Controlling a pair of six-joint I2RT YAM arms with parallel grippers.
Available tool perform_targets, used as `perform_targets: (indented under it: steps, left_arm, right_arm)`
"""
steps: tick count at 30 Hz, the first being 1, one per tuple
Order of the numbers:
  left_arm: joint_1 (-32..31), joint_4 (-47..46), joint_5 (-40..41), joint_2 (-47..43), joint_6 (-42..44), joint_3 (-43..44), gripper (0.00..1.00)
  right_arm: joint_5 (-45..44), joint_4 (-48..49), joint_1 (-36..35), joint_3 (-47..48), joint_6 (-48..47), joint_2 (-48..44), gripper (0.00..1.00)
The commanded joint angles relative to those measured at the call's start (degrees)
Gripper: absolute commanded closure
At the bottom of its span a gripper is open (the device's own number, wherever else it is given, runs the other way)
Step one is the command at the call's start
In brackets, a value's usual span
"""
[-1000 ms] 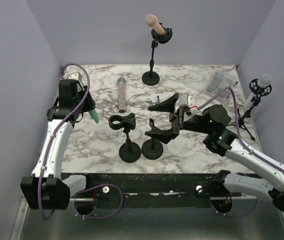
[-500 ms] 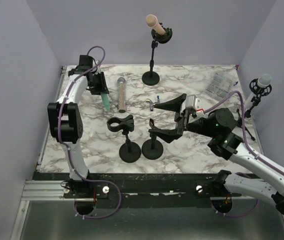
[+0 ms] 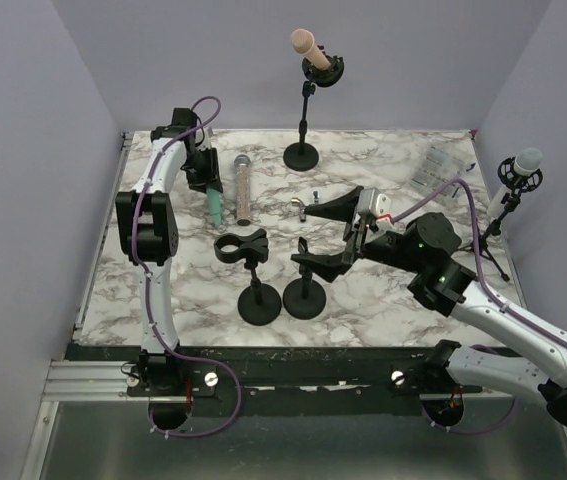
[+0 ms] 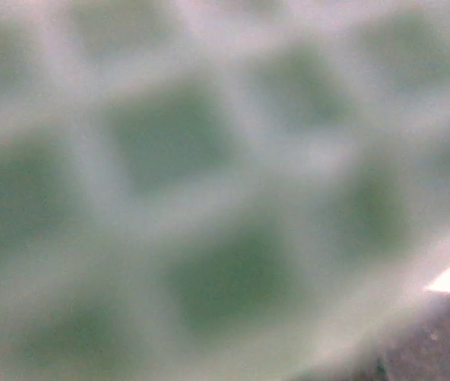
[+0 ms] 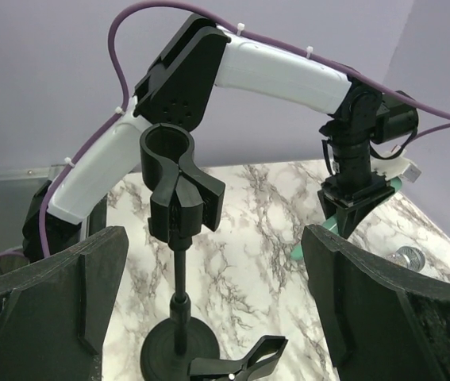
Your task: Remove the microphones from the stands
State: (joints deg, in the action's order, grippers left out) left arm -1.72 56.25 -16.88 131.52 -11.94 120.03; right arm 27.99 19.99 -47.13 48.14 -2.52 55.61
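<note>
Next, I let go of the teal-green microphone with my left gripper on the marble top, snug [image 3: 228, 197] alongside the rhinestone-covered microphone.
My left gripper [image 3: 206, 178] is at the far left of the table, shut on a teal-green microphone [image 3: 214, 204] that slants down toward the marble top. In the left wrist view its mesh head [image 4: 193, 175] fills the frame as a blur. It also shows in the right wrist view [image 5: 312, 248]. My right gripper [image 3: 329, 236] is wide open and empty mid-table, with an empty black clip stand [image 5: 178, 186] standing beyond its fingers [image 5: 66, 294]. The same stand shows in the top view [image 3: 243, 245].
A second black stand base [image 3: 305, 298] sits beside the first. A pink microphone [image 3: 303, 42] stands on a stand at the back. A pale one [image 3: 526, 163] sits on a tripod at the right. A rhinestone-covered microphone [image 3: 243, 187] lies near the left gripper. A plastic bag [image 3: 438, 168] lies at the back right.
My left arm has swung from the table's left edge to the far left corner, carrying the green microphone. My right gripper has shifted slightly and stays open.
</note>
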Motion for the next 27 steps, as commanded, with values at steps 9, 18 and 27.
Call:
perform_targets:
  steps: [9, 18, 27]
  left_arm:
    - [-1.62, 2.26, 1.03, 3.15, 0.51, 6.22, 0.67]
    - [-1.71, 0.63, -0.51, 2.38, 0.75, 4.63, 0.62]
    - [-1.29, 1.15, -2.31, 3.27, 0.03, 6.19, 0.59]
  right_arm:
    - [-1.11, -0.06, 0.18, -0.8, -0.91, 2.28, 0.0]
    - [-0.84, -0.28, 0.19, -0.19, -1.08, 3.79, 0.0]
    - [-0.91, -0.76, 0.2, 0.16, -1.61, 5.09, 0.0]
